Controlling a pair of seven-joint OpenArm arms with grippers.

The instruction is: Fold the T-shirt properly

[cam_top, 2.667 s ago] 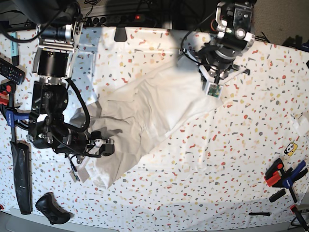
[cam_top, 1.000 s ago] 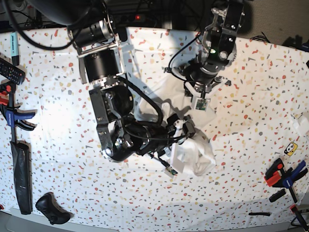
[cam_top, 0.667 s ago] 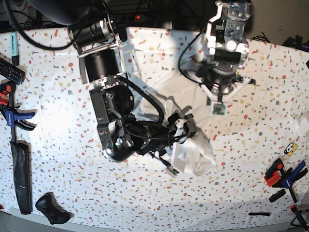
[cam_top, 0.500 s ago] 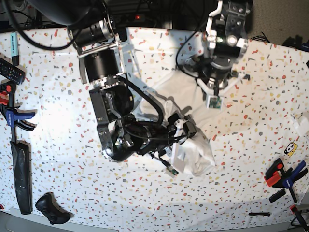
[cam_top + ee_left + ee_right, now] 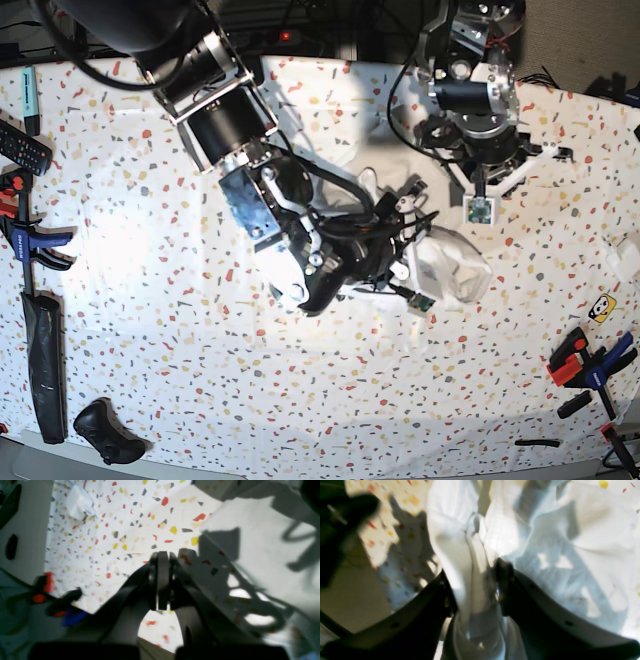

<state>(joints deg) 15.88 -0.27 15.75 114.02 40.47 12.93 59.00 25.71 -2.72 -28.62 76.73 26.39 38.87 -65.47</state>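
Observation:
I have a thick fold inside the bunched T-shirt in my right gripper, so I will let it go, back away and then push the T-shirt (image 5: 627,603) straighter with my grippers closed.
The white T-shirt (image 5: 455,268) lies bunched in a crumpled heap right of the table's middle, partly hidden under my right arm. My right gripper (image 5: 418,258) reaches across from the left and is shut on a fold of it. In the right wrist view the cloth (image 5: 545,545) fills the frame and a thick fold runs between the two fingers (image 5: 503,580). My left gripper (image 5: 481,190) hovers above and behind the heap, shut and empty. In the left wrist view its fingertips (image 5: 160,556) meet over bare tabletop, with the shirt's edge (image 5: 262,542) to the right.
Orange and blue clamps (image 5: 590,365) lie at the right edge, also in the left wrist view (image 5: 55,600). A crumpled white scrap (image 5: 627,255) and a yellow sticker (image 5: 600,310) lie nearby. A blue clamp (image 5: 20,240), a remote (image 5: 22,146), a black bar (image 5: 45,360) and a black controller (image 5: 105,432) line the left edge.
My right gripper has dragged the bunched shirt further right and back across the table. My left gripper has shifted right, away from the cloth. The shirt lay spread out 2.7 s ago.

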